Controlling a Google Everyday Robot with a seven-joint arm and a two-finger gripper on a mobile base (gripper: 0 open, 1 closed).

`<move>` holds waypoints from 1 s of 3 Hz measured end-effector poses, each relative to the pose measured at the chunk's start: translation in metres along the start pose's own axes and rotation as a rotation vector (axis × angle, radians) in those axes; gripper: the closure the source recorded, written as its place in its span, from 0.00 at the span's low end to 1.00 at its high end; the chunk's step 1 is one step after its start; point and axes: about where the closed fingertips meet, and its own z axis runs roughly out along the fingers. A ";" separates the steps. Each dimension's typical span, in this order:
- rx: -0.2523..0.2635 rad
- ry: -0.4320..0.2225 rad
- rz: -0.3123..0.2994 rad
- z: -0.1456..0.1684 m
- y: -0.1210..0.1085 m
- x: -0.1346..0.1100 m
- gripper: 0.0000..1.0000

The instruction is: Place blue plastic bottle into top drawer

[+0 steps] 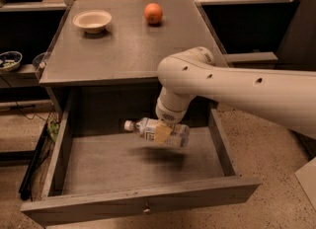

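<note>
Next, I release the plastic bottle, still hanging above the drawer floor, from my gripper onto the bottom of the top drawer, straight (152, 157) behind the round knob.
The top drawer (143, 196) is pulled wide open below the grey cabinet top, its small round knob at the middle of the front panel. My gripper (164, 130) hangs from the white arm over the drawer's inside. It is shut on the clear plastic bottle (150, 129), which lies on its side with the white cap pointing left. The bottle hangs above the drawer floor, and its shadow falls on the floor just below.
On the cabinet top stand a cream bowl (92, 20) at the back left and an orange (153, 13) at the back middle. A dark shelf with a small dish (9, 60) is at the left. Speckled floor lies to the right.
</note>
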 end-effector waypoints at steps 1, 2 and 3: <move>-0.046 -0.033 0.028 0.028 0.012 0.003 1.00; -0.047 -0.033 0.029 0.028 0.012 0.003 1.00; -0.056 -0.038 0.044 0.032 0.014 0.005 1.00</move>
